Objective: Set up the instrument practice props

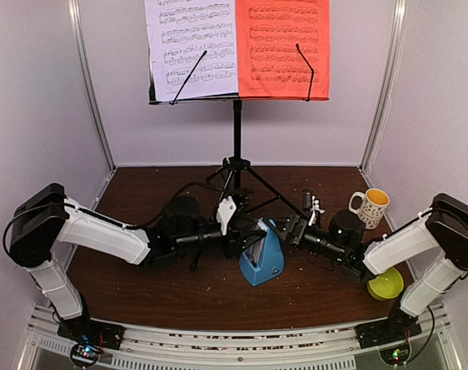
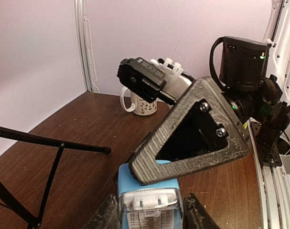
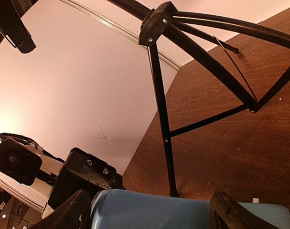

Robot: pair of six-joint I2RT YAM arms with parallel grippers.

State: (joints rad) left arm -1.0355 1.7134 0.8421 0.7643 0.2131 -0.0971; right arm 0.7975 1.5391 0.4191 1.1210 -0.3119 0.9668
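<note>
My left gripper is going to release the clear cover. It will set it on the brown table, across the music stand from the mug (image 1: 149, 227).
The black music stand (image 1: 237, 131) stands at the back centre. A white sheet (image 1: 191, 46) rests on the left half of its desk and a red sheet (image 1: 282, 46) on the right half. In front of its tripod legs (image 3: 160, 114) the blue metronome (image 1: 261, 260) with its clear cover (image 2: 149, 202) stands on the table. My left gripper (image 1: 243, 233) reaches it from the left and is shut on it, with one finger (image 2: 101, 217) against each side. My right gripper (image 1: 286, 228) comes from the right with its jaws wide apart around the blue body (image 3: 183, 210). One right finger (image 2: 183, 138) lies over the metronome's top.
A white patterned mug (image 1: 370, 206) stands at the right behind my right arm. A small yellow bowl (image 1: 385, 284) sits near the right front edge. The stand's legs spread across the back of the brown table (image 1: 180, 301). White walls close in the sides and back.
</note>
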